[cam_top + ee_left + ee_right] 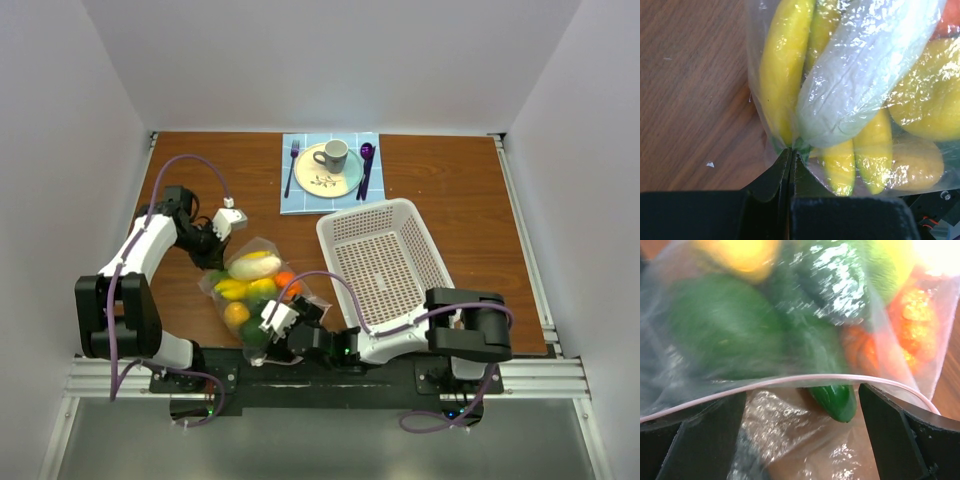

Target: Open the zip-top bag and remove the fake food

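Note:
Next, I take the cucumber's exposed end (837, 405) with my right gripper and pull it out toward the basket, because the bag's pinkish zip lies across the green cucumber.
The clear zip-top bag (255, 292) lies on the wooden table between my arms, full of fake food: a pale whitish piece (254, 265), yellow pieces (234, 290), an orange-red one (286, 281) and green ones. My left gripper (213, 257) is shut on the bag's far corner; in the left wrist view its jaws (791, 150) pinch the plastic below yellow bananas (782, 75). My right gripper (270, 335) is open at the bag's near end. In the right wrist view (800, 397) the pinkish zip strip (790, 380) arcs between its fingers and a green cucumber (834, 401) tip pokes past it.
A white perforated basket (385, 255) stands right of the bag. At the back, a blue mat holds a plate (345, 180) with a cup (333, 154), a fork (292, 165) and a purple spoon (366, 165). White walls surround the table.

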You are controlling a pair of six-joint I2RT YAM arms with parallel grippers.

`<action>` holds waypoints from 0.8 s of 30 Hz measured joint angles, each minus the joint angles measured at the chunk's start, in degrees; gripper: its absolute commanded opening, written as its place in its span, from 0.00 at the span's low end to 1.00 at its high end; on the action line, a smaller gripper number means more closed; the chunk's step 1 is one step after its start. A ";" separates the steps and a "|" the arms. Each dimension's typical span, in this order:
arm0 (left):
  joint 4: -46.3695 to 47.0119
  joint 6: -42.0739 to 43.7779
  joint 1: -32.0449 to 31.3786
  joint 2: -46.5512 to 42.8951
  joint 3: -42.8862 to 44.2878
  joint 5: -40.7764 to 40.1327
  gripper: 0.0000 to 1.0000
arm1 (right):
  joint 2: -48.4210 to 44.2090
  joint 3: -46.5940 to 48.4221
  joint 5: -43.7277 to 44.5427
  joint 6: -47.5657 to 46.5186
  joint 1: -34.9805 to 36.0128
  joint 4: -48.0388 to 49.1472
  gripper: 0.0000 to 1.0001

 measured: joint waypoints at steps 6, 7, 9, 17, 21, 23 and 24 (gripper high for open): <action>-0.02 1.42 -0.02 0.00 -0.09 -0.39 0.00 | 3.04 0.98 -4.50 0.13 -5.99 0.72 0.86; 0.00 1.53 -0.02 0.00 -0.09 -0.46 0.00 | 3.28 1.25 -5.70 0.48 -6.73 0.85 0.81; 0.00 1.90 -0.02 0.00 -0.09 -0.66 0.00 | 3.74 1.53 -7.45 1.01 -7.67 1.20 0.65; 0.44 2.14 -0.02 0.24 -0.13 -1.70 0.00 | 4.17 1.49 -16.20 3.34 -8.13 1.97 0.00; 2.27 0.09 -0.02 0.61 -0.13 -3.72 0.00 | 2.60 0.94 -18.97 4.59 -8.15 0.22 0.00; 3.63 -1.33 -0.02 0.70 -0.15 -5.05 0.00 | 1.05 -0.07 -19.74 5.14 -8.13 -0.94 0.00; 4.59 -2.29 -0.02 0.79 -0.17 -5.95 0.00 | -0.04 -0.63 -20.39 5.49 -8.13 -1.75 0.00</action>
